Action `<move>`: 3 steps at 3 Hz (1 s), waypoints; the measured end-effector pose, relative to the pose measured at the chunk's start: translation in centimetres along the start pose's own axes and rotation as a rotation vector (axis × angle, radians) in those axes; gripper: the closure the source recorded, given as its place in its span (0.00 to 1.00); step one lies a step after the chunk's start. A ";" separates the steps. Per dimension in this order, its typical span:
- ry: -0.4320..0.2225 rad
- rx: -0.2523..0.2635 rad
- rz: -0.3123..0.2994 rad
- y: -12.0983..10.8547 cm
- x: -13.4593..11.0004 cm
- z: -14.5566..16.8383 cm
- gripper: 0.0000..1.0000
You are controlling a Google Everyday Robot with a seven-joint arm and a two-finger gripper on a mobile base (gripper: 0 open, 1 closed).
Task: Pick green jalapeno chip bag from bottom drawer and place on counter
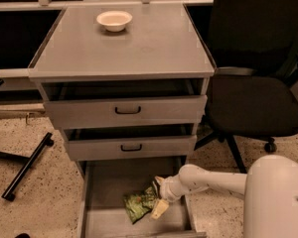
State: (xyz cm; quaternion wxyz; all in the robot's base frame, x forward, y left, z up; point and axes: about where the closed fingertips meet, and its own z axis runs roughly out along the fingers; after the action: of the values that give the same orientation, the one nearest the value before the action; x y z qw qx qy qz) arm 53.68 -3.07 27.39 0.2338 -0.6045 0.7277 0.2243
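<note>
The robot's gripper needs to close on the middle (147, 197) of the green jalapeno chip bag, which is inside the open bottom drawer.
The green jalapeno chip bag (138, 205) lies crumpled on the floor of the open bottom drawer (107, 182), towards its right side. My gripper (157, 196) reaches in from the right on a white arm (213, 180), low inside the drawer at the bag's right edge. Its fingers are apart, one pale finger (160, 208) in front of the bag's edge and the other behind it. The bag rests on the drawer floor. The counter (154, 48) is the grey top of the cabinet above.
A cream bowl (114, 20) stands at the back of the counter. The two upper drawers (126, 110) with black handles stick out slightly above the bottom drawer. A black office chair (253, 103) stands right of the cabinet. A black bar (27, 165) lies on the floor at left.
</note>
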 end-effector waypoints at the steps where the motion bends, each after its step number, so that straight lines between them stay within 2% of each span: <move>1: -0.007 -0.008 0.000 0.1 0.1 0.8 0.00; 2: -0.055 -0.083 -0.061 0.5 -1.1 6.8 0.00; 3: -0.086 -0.129 -0.090 0.5 -1.1 13.7 0.00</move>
State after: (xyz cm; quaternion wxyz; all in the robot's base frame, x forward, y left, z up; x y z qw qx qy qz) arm 54.31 6.21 17.30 0.2353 -0.6400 0.6732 0.2860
